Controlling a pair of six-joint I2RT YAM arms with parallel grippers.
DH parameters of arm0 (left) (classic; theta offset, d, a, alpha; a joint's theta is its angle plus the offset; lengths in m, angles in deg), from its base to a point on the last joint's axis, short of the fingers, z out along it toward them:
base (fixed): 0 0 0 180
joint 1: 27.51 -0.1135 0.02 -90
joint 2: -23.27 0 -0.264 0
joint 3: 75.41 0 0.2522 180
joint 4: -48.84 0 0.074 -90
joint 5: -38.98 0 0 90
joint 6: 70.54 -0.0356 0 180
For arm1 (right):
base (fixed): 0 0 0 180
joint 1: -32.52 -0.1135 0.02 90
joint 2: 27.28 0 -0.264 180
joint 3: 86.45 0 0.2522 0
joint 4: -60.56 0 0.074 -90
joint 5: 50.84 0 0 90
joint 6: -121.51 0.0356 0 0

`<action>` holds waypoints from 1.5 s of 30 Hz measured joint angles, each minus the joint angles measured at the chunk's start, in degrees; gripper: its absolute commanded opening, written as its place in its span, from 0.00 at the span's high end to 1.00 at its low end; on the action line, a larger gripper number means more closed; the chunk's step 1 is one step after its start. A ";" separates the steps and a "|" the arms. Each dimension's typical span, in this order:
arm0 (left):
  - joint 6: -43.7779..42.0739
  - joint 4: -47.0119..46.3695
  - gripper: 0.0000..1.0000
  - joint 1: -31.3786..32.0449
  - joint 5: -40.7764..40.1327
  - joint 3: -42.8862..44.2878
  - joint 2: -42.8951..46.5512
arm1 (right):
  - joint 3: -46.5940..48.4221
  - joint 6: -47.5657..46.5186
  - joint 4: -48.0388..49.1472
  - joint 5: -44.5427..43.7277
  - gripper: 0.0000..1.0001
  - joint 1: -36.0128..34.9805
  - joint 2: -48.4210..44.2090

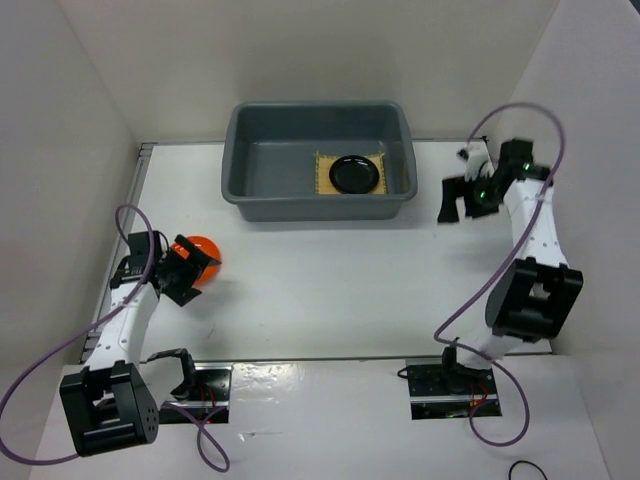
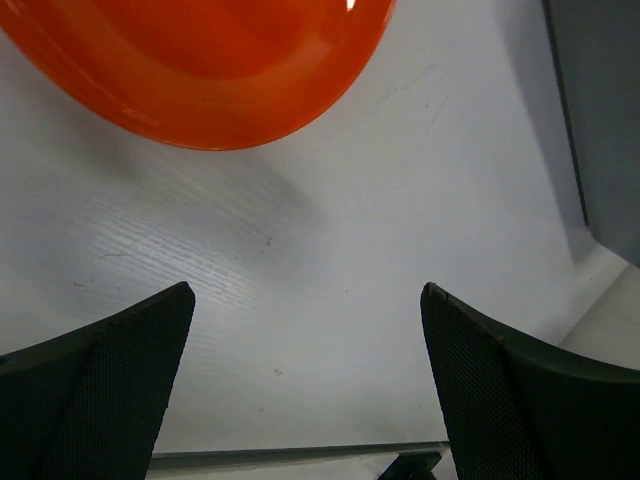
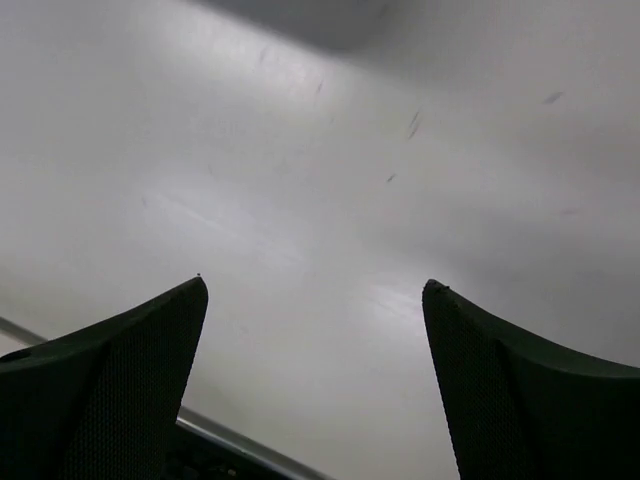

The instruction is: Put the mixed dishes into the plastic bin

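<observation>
The near edge of the orange plate [image 1: 196,284] [image 2: 180,145], on the side that faces away from the plastic bin, will be gripped by my left gripper.
The plastic bin [image 1: 310,208] stands at the back centre of the table. Inside it, toward its right end, a yellow woven mat [image 1: 325,180] lies flat with a black shallow dish [image 1: 356,174] on top. A small orange plate [image 1: 204,246] rests on the table at the left, also filling the top of the left wrist view as the orange plate [image 2: 200,70]. My left gripper [image 1: 192,272] [image 2: 307,290] hangs open just short of the plate's near edge, with nothing between its fingers. My right gripper [image 1: 455,200] [image 3: 312,285] is open over bare table right of the bin. No clear cups show plainly.
White walls close in the table on the left, back and right. The bin's grey wall [image 2: 600,100] shows at the right of the left wrist view. Cables loop from both arms.
</observation>
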 measured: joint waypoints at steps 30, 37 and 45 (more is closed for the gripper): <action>23.80 -7.54 0.20 -0.57 -20.06 -1.22 -14.21 | -45.88 9.40 34.51 -39.15 0.02 -20.35 -51.08; 25.38 -12.94 0.32 -0.26 -19.10 -0.37 -19.06 | -52.00 8.09 34.27 -41.44 0.02 -20.81 -62.66; 26.80 -20.02 0.94 -0.17 -16.55 1.62 -26.25 | -53.09 8.13 34.18 -44.46 0.02 -23.41 -60.83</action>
